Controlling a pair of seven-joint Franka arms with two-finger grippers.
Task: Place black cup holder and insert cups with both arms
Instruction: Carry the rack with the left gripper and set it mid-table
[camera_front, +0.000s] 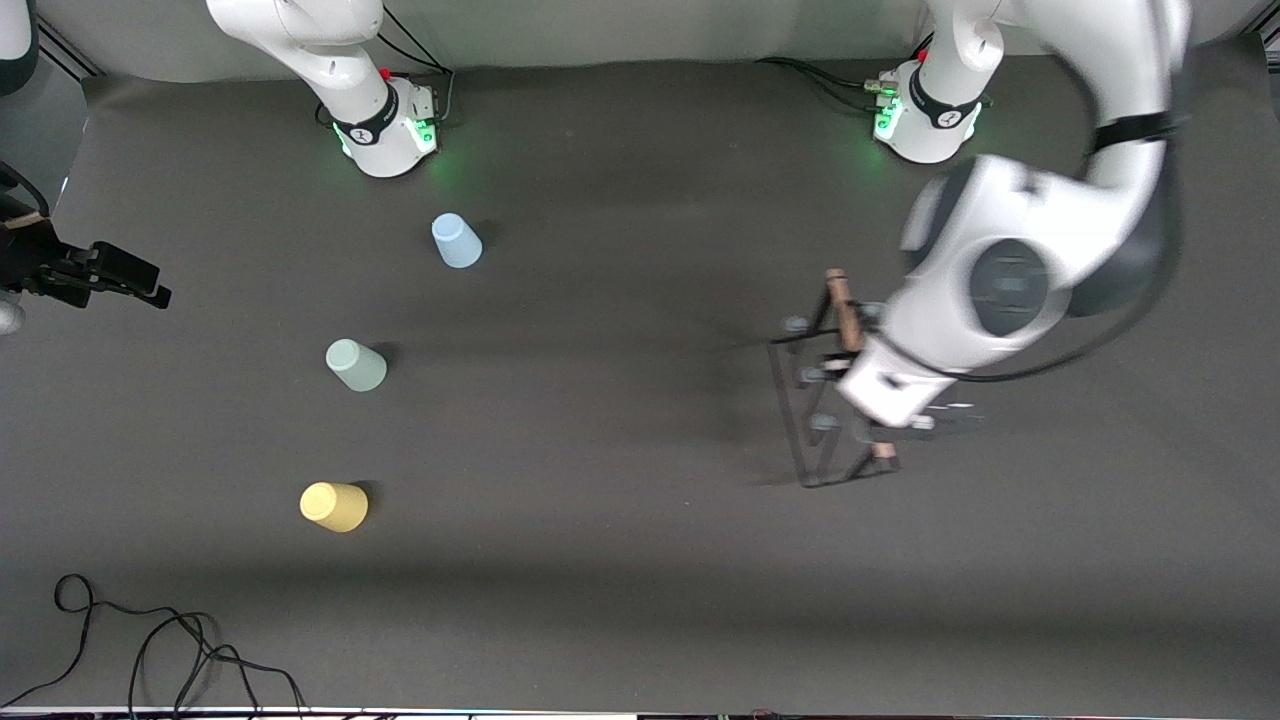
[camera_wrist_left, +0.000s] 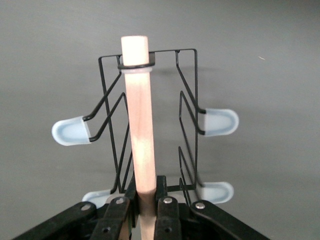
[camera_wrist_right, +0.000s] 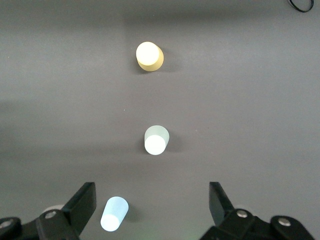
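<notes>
The robot's left gripper should release the black cup holder on the bare table straight (camera_front: 614, 367) across from the pale green cup.
The black cup holder (camera_front: 806, 402) is toward the left arm's end of the table. My left gripper (camera_front: 882, 437) is shut on its light wooden rod handle (camera_front: 846, 312). In the left wrist view the fingers (camera_wrist_left: 167, 210) clamp the handle (camera_wrist_left: 139, 125), with the wire frame and light blue-tipped pegs (camera_wrist_left: 220, 122) spread below. I cannot tell whether the rack rests on the table. The light blue cup (camera_front: 456, 241), pale green cup (camera_front: 356, 365) and yellow cup (camera_front: 334, 506) stand narrow end up toward the right arm's end. My right gripper (camera_wrist_right: 152, 210) is open and empty high to the left of the cups (camera_wrist_right: 114, 213).
My right gripper juts in at the table edge on the right arm's end. A loose black cable (camera_front: 150, 640) lies at the corner nearest the front camera. Dark bare table lies between the cups and the rack.
</notes>
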